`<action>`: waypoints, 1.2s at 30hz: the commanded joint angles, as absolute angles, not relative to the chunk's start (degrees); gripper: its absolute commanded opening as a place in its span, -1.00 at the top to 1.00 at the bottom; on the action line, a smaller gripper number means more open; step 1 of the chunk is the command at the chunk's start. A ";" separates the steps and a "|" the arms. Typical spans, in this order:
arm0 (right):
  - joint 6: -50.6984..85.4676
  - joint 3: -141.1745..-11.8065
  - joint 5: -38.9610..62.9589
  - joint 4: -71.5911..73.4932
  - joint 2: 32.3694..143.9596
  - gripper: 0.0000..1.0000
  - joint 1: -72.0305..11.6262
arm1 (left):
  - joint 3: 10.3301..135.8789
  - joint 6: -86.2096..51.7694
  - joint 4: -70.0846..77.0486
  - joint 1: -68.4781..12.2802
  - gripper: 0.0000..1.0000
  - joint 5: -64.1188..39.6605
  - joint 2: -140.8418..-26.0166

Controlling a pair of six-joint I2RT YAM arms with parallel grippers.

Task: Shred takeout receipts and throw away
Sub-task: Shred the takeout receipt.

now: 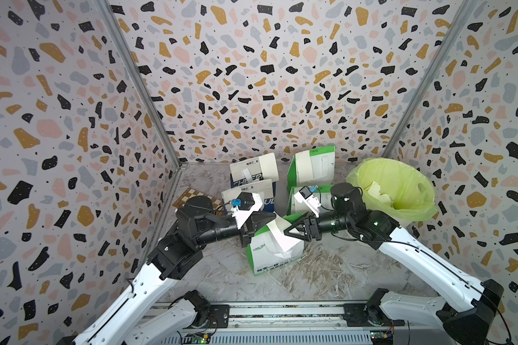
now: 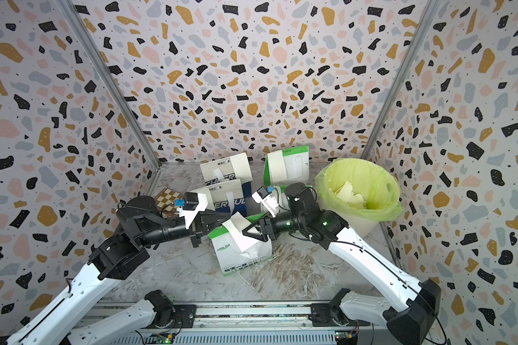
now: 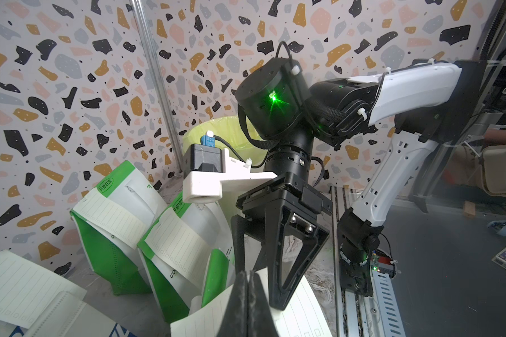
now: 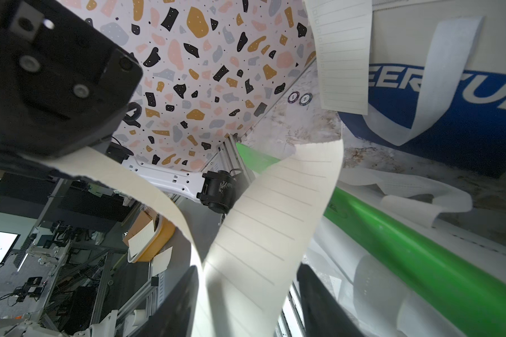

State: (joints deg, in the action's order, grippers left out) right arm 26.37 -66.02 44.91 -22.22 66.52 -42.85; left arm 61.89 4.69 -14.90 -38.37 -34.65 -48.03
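The receipt's lower part hangs curled between the open fingers of the robot's right gripper, so that gripper should move up and take the receipt higher (image 1: 280, 220), beside the left gripper, before tearing.
One cream ruled takeout receipt (image 1: 278, 237) hangs above the green-and-white bag (image 1: 277, 263) lying in the middle. My left gripper (image 1: 273, 216) is shut on its upper edge; the left wrist view shows the closed tips (image 3: 249, 280) pinching the sheet (image 3: 301, 315). My right gripper (image 1: 287, 231) comes from the right with jaws apart, and the curled receipt (image 4: 263, 233) passes between its fingers (image 4: 181, 306) without a visible pinch. More receipts sit on the back bags (image 1: 268, 165) (image 1: 302, 167). Torn pieces (image 1: 377, 194) lie in the bin.
A bin with a yellow-green liner (image 1: 401, 191) stands at the right, behind the right arm. Blue-and-white bags (image 1: 251, 179) and green-and-white bags (image 1: 320, 167) crowd the back. A checkered board (image 1: 189, 197) lies back left. A rail (image 1: 281, 312) runs along the front edge.
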 commanded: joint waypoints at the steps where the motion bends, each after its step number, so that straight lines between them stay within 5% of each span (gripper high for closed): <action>1: 26.81 -65.64 47.20 -20.04 64.71 -0.06 -43.24 | 61.70 4.64 -11.63 -38.61 1.00 -35.22 -47.06; 6: 26.72 -65.88 46.50 -19.82 64.50 0.64 -43.33 | 61.61 4.57 -11.62 -38.63 1.00 -35.12 -47.19; 10: 26.63 -66.21 44.85 -19.86 63.93 1.00 -43.33 | 61.53 4.58 -11.60 -38.67 1.00 -34.94 -47.10; 24: 25.93 -66.88 36.49 -20.44 62.16 1.00 -43.33 | 61.44 3.12 -10.81 -38.67 1.00 -34.88 -47.96; 29: 25.84 -66.91 38.08 -19.44 64.47 0.29 -43.33 | 61.26 2.80 -10.81 -38.65 1.00 -34.82 -48.27; 36: 27.35 -66.88 41.37 -14.89 66.46 0.18 -43.66 | 61.35 2.93 -10.81 -38.67 1.00 -34.60 -48.43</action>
